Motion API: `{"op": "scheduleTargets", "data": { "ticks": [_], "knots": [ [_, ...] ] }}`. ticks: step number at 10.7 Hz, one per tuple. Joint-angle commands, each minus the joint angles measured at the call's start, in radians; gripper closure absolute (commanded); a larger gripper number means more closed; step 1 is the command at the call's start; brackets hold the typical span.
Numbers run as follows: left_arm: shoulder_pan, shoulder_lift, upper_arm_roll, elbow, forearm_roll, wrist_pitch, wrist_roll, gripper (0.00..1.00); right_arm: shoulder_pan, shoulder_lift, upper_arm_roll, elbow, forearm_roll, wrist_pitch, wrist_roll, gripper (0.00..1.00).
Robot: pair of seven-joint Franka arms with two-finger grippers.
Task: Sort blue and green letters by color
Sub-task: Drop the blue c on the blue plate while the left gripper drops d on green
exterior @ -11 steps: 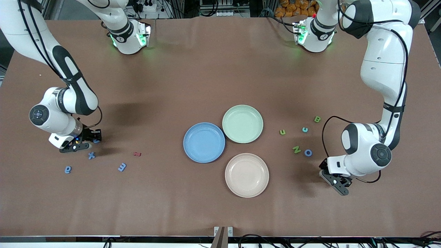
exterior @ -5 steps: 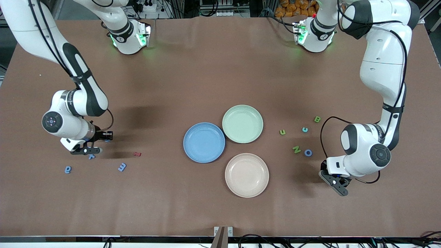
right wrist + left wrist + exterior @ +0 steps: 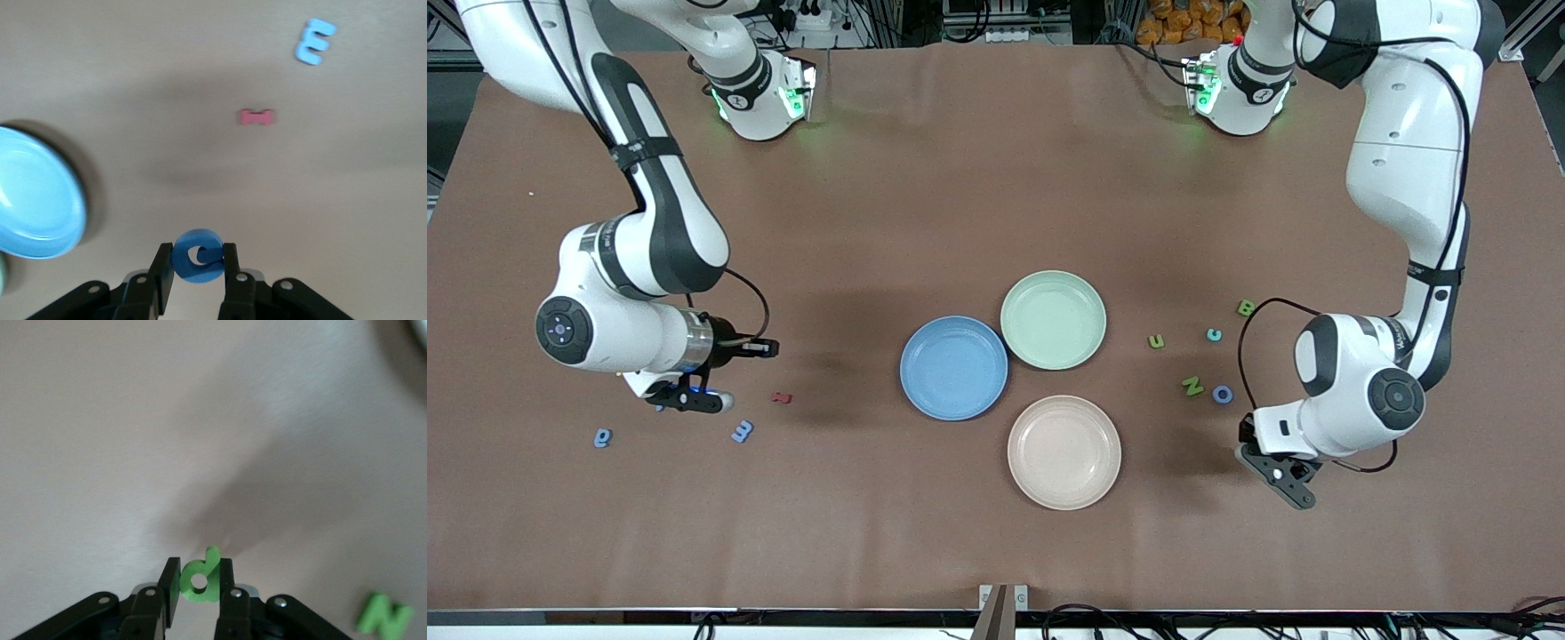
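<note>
I need to let go of the green P with my left gripper on the green plate, a little off its middle [image 3: 1048,338] toward the white plate.
My right gripper [image 3: 763,348] is shut on a blue G [image 3: 197,255] and holds it over the table near the small red letter [image 3: 781,398]. A blue E [image 3: 742,431] and a blue Q [image 3: 603,436] lie toward the right arm's end; the E also shows in the right wrist view [image 3: 313,41]. My left gripper [image 3: 1245,434] is shut on a green P [image 3: 200,580], over the table near a green N [image 3: 1192,386] and a blue O [image 3: 1223,394]. A green U [image 3: 1156,341] and a green B [image 3: 1246,308] lie farther from the front camera.
A blue plate [image 3: 954,367], a green plate [image 3: 1053,319] and a white plate [image 3: 1064,452] sit together mid-table, all empty. A small teal C [image 3: 1214,334] lies between the U and the B. A blue X is mostly hidden under the right hand.
My right gripper has risen and moved toward the plates with the blue G in it, now covering the X. My left gripper has shifted a little toward the plates.
</note>
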Motion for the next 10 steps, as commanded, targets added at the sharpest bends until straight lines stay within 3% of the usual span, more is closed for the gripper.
{"op": "scheduleTargets", "data": {
  "ticks": [1,5,8,10],
  "knots": [
    [-0.051,-0.081,0.010,-0.022,-0.004,-0.123,-0.174,1.00,0.092,0.033,0.000,0.080,0.063,0.017,0.140,1.00],
    [-0.115,-0.159,-0.019,-0.084,-0.004,-0.208,-0.394,1.00,0.253,0.104,-0.002,0.146,0.099,0.193,0.316,1.00],
    [-0.199,-0.240,-0.024,-0.201,-0.006,-0.219,-0.573,1.00,0.342,0.180,-0.011,0.155,0.041,0.322,0.413,1.00],
    [-0.264,-0.236,-0.024,-0.207,-0.006,-0.213,-0.737,1.00,0.377,0.216,-0.011,0.154,-0.001,0.370,0.480,0.95]
  ]
}}
